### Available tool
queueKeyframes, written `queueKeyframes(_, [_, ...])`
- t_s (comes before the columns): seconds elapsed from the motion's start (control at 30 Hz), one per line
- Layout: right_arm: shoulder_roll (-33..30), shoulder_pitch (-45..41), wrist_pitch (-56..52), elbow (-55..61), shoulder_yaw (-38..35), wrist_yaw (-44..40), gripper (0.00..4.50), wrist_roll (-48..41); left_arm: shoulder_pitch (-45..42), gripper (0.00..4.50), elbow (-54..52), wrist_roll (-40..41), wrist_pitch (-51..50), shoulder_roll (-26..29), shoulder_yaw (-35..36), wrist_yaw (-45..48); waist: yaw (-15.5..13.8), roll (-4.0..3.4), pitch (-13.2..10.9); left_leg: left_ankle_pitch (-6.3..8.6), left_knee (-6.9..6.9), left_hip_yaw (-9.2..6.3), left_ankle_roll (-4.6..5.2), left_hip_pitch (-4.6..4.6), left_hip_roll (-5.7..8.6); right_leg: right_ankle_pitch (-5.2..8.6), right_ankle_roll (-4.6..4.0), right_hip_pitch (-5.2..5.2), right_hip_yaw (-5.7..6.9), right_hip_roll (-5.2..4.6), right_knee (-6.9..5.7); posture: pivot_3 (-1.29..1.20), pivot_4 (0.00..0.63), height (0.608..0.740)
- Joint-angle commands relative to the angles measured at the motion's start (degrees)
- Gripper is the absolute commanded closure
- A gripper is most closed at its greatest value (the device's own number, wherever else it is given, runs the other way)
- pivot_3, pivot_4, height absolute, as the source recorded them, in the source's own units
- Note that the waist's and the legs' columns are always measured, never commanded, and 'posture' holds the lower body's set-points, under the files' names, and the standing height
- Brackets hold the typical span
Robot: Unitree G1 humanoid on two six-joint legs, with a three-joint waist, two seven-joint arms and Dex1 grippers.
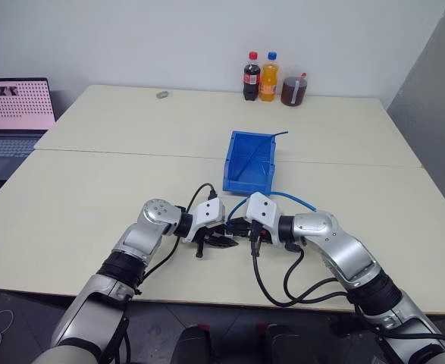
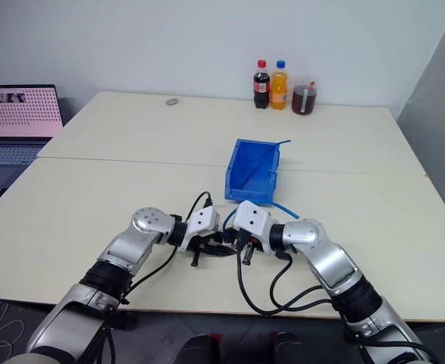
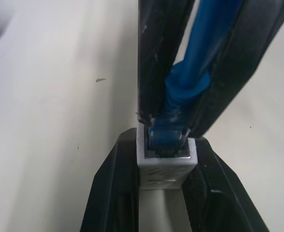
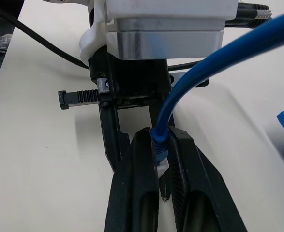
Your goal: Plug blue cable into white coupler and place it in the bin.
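Next, I will release the blue cable and its white coupler, now low over the table between its near edge and the blue bin, from my right gripper above the bin (image 1: pixel 252 160), to drop the coupler inside.
My two grippers meet low over the middle of the table's near half, in front of the bin (image 1: pixel 246 184). The left gripper (image 3: pixel 165 145) is shut on the white coupler (image 3: pixel 165 169), a small white block held between its black fingers. The right gripper (image 4: pixel 160 133) is shut on the blue cable (image 4: pixel 190 82) just behind its plug. In the left wrist view the plug's end sits in the coupler's socket mouth; how deep I cannot tell. The cable's free length trails to the right across the table (image 1: pixel 302 201).
The blue open-top bin has a thin darker blue cable (image 1: pixel 274 137) hanging over its far corner. Two bottles (image 1: pixel 260 76) and a jar (image 1: pixel 294 89) stand at the far edge. A laptop (image 1: pixel 14 114) sits at far left. Black arm cables (image 1: pixel 271 292) loop by the near edge.
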State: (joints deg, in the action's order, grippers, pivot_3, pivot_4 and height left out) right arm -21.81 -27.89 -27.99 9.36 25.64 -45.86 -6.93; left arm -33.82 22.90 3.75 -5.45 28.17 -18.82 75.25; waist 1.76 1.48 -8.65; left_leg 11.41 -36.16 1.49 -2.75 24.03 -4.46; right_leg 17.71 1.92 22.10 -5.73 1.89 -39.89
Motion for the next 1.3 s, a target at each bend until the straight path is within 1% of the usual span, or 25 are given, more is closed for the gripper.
queueKeyframes(0.03, [-0.8, 1.3, -1.2, 2.3, -5.2, 2.8, 4.46, -0.5, 2.0, 2.73, -1.9, 0.6, -1.4, 0.9, 1.7, -1.8, 0.0, -0.01, 0.0, 0.0, 0.0, -0.01, 0.0, -0.01, 0.0, 0.01, 0.0, 0.01, 0.0, 0.01, -0.03, 0.0, 0.15, 0.74])
queueKeyframes(0.07, [-0.9, 1.5, -1.4, 3.1, -5.7, 3.0, 4.46, -0.7, 2.3, 2.51, -2.4, 0.8, -1.6, 1.0, 2.0, -2.0, 0.0, 0.01, 0.0, 0.0, 0.0, 0.0, 0.0, 0.0, -0.01, 0.01, 0.0, 0.03, -0.01, 0.01, -0.05, 0.0, 0.15, 0.74])
queueKeyframes(0.13, [-0.8, 1.8, -2.2, 5.0, -6.8, 3.5, 4.46, -1.4, 3.3, 2.2, -4.2, 1.8, -2.5, 1.4, 2.9, -2.3, 0.1, 0.0, 0.0, 0.0, 0.0, 0.0, -0.01, 0.01, -0.01, 0.01, 0.0, 0.04, -0.01, 0.01, -0.05, 0.0, 0.15, 0.74])
queueKeyframes(0.23, [-0.4, 1.8, -4.3, 8.0, -8.8, 4.3, 4.46, -2.9, 5.1, 1.49, -8.4, 3.8, -5.3, 2.5, 4.8, -3.3, 0.1, 0.0, -0.1, 0.0, 0.01, 0.01, -0.01, 0.06, -0.03, 0.02, -0.02, 0.13, -0.04, 0.04, -0.08, 0.0, 0.15, 0.74])
queueKeyframes(0.33, [-0.4, 1.4, -8.0, 12.0, -12.3, 4.9, 4.46, -5.5, 7.1, 0.89, -13.3, 5.1, -8.4, 3.9, 8.6, -7.3, 0.3, -0.01, -0.1, 0.0, 0.07, 0.01, -0.01, 0.09, -0.06, 0.05, -0.07, 0.19, -0.05, 0.06, -0.08, 0.0, 0.15, 0.74])
queueKeyframes(0.37, [-0.5, 1.1, -9.4, 13.2, -13.8, 5.2, 4.46, -6.6, 7.7, 0.62, -15.3, 5.3, -9.7, 4.2, 10.0, -9.3, 0.3, -0.02, -0.1, 0.0, 0.09, 0.01, -0.01, 0.1, -0.08, 0.07, -0.1, 0.2, -0.04, 0.07, -0.08, 0.0, 0.15, 0.74])
queueKeyframes(0.4, [-0.6, 0.6, -11.1, 14.2, -15.8, 5.5, 4.46, -8.1, 8.1, 0.5, -17.5, 5.4, -11.0, 4.6, 11.4, -11.0, 0.2, -0.02, -0.1, 0.0, 0.1, 0.0, -0.01, 0.12, -0.1, 0.08, -0.12, 0.21, -0.02, 0.08, -0.08, 0.0, 0.15, 0.74])
queueKeyframes(0.43, [-0.6, 0.2, -12.3, 14.9, -17.3, 5.8, 4.46, -9.2, 8.4, 0.22, -19.1, 5.5, -12.0, 5.0, 12.2, -12.3, 0.2, -0.02, -0.2, 0.0, 0.11, -0.03, -0.01, 0.14, -0.1, 0.09, -0.14, 0.22, 0.01, 0.08, -0.08, 0.0, 0.15, 0.74])
queueKeyframes(0.47, [-0.7, -0.6, -13.6, 15.1, -18.9, 6.0, 4.46, -10.5, 8.7, 0.04, -21.5, 5.8, -13.8, 5.2, 13.1, -13.7, 0.1, -0.03, -0.2, 0.0, 0.12, -0.04, -0.01, 0.16, -0.1, 0.09, -0.14, 0.22, 0.02, 0.08, -0.08, 0.0, 0.15, 0.74])
queueKeyframes(0.53, [-0.4, -2.8, -15.6, 14.1, -22.1, 6.2, 4.46, -13.3, 8.6, 0.0, -26.3, 6.1, -17.6, 4.9, 14.8, -17.4, 0.1, -0.02, -0.3, 0.0, 0.11, -0.03, -0.01, 0.19, -0.09, 0.09, -0.14, 0.22, 0.02, 0.07, -0.07, 0.0, 0.15, 0.74])
queueKeyframes(0.6, [1.4, -6.5, -16.3, 9.9, -24.8, 7.6, 4.46, -15.3, 7.4, 0.0, -29.9, 6.4, -21.3, 4.1, 15.9, -21.1, 0.1, -0.02, -0.3, 0.0, 0.1, -0.02, -0.01, 0.19, -0.07, 0.08, -0.13, 0.22, 0.01, 0.04, -0.06, 0.0, 0.15, 0.74])
queueKeyframes(0.67, [3.1, -10.6, -15.7, 4.1, -25.7, 9.0, 4.46, -15.3, 6.0, 0.0, -31.8, 6.9, -24.1, 3.5, 16.2, -23.1, 0.2, -0.02, -0.3, 0.0, 0.09, -0.02, -0.01, 0.19, -0.06, 0.08, -0.12, 0.22, 0.01, 0.04, -0.06, 0.0, 0.15, 0.74])
queueKeyframes(0.77, [5.6, -18.8, -12.2, -9.8, -25.6, 10.8, 4.46, -13.1, 3.6, 0.0, -32.1, 7.0, -26.5, 2.6, 16.3, -25.8, 0.3, -0.03, -0.3, 0.0, 0.1, -0.02, -0.01, 0.15, -0.07, 0.07, -0.13, 0.22, 0.01, 0.07, -0.07, 0.0, 0.15, 0.74])
queueKeyframes(0.87, [5.7, -26.8, -6.1, -26.0, -22.9, 9.8, 4.46, -8.6, 2.4, 0.0, -31.1, 6.6, -26.8, 2.5, 16.0, -27.7, 0.7, -0.09, -0.4, 0.0, 0.12, 0.01, 0.0, 0.15, -0.07, 0.06, -0.16, 0.24, -0.02, 0.09, -0.07, 0.0, 0.15, 0.74])
queueKeyframes(0.93, [4.7, -31.6, -3.3, -35.4, -21.4, 7.4, 3.76, -6.2, 1.9, 0.0, -30.8, 6.6, -26.6, 2.5, 15.6, -28.2, 1.0, -0.08, -0.5, 0.0, 0.15, 0.04, -0.01, 0.16, -0.06, 0.03, -0.22, 0.25, -0.03, 0.07, -0.03, 0.0, 0.15, 0.74])
queueKeyframes(0.97, [3.8, -33.5, -2.1, -38.7, -20.7, 5.9, 3.51, -5.2, 1.7, 0.0, -30.7, 6.8, -26.6, 2.4, 15.6, -28.6, 1.0, -0.09, -0.5, 0.0, 0.18, 0.06, 0.0, 0.16, -0.06, 0.02, -0.25, 0.25, -0.04, 0.06, -0.02, 0.0, 0.15, 0.74])
queueKeyframes(1.0, [3.2, -34.8, -1.1, -41.2, -20.2, 4.7, 3.37, -4.4, 1.5, 0.0, -30.6, 6.9, -26.6, 2.3, 15.7, -28.9, 1.0, -0.09, -0.5, 0.0, 0.19, 0.05, 0.0, 0.21, -0.05, -0.04, -0.35, 0.27, -0.03, 0.05, 0.0, 0.0, 0.15, 0.74])
queueKeyframes(1.07, [0.4, -36.2, -0.1, -44.0, -18.3, 0.5, 2.79, -2.6, 1.5, 0.0, -30.5, 7.0, -26.6, 2.5, 15.9, -29.3, 0.7, -0.09, -0.5, 0.0, 0.2, 0.04, 0.0, 0.38, -0.03, -0.07, -0.44, 0.41, 0.02, 0.03, 0.03, 0.0, 0.15, 0.74])
queueKeyframes(1.1, [-1.7, -36.3, -0.1, -44.2, -17.4, -2.3, 2.52, -2.0, 1.6, 0.0, -30.3, 7.0, -26.5, 2.9, 16.1, -29.5, 0.5, -0.1, -0.5, 0.0, 0.19, 0.05, 0.0, 0.53, -0.02, -0.07, -0.44, 0.56, 0.01, 0.01, 0.02, 0.0, 0.15, 0.74])
queueKeyframes(1.17, [-6.2, -35.2, -0.8, -42.6, -15.7, -7.8, 2.21, -1.1, 1.8, 0.0, -29.9, 7.0, -26.5, 3.8, 16.8, -29.6, 0.1, -0.12, -0.5, 0.0, 0.17, 0.07, -0.01, 0.87, -0.01, -0.07, -0.45, 0.92, 0.0, -0.02, 0.0, 0.0, 0.15, 0.74])
queueKeyframes(1.2, [-8.1, -34.3, -1.6, -41.2, -15.2, -10.1, 1.97, -1.0, 2.0, 0.0, -29.7, 7.1, -26.4, 4.2, 17.0, -29.5, -0.1, -0.16, -0.6, 0.0, 0.17, 0.13, -0.02, 1.03, 0.01, -0.08, -0.45, 1.11, -0.04, -0.05, -0.02, 0.0, 0.15, 0.74])
queueKeyframes(1.3, [-12.3, -31.3, -3.3, -35.8, -14.2, -14.8, 1.24, -1.2, 2.2, 0.0, -28.9, 7.7, -25.9, 5.1, 18.1, -29.8, -0.1, -0.18, -0.6, 0.0, 0.2, 0.16, -0.02, 1.06, 0.0, -0.07, -0.47, 1.15, -0.02, -0.06, 0.0, 0.0, 0.15, 0.74])
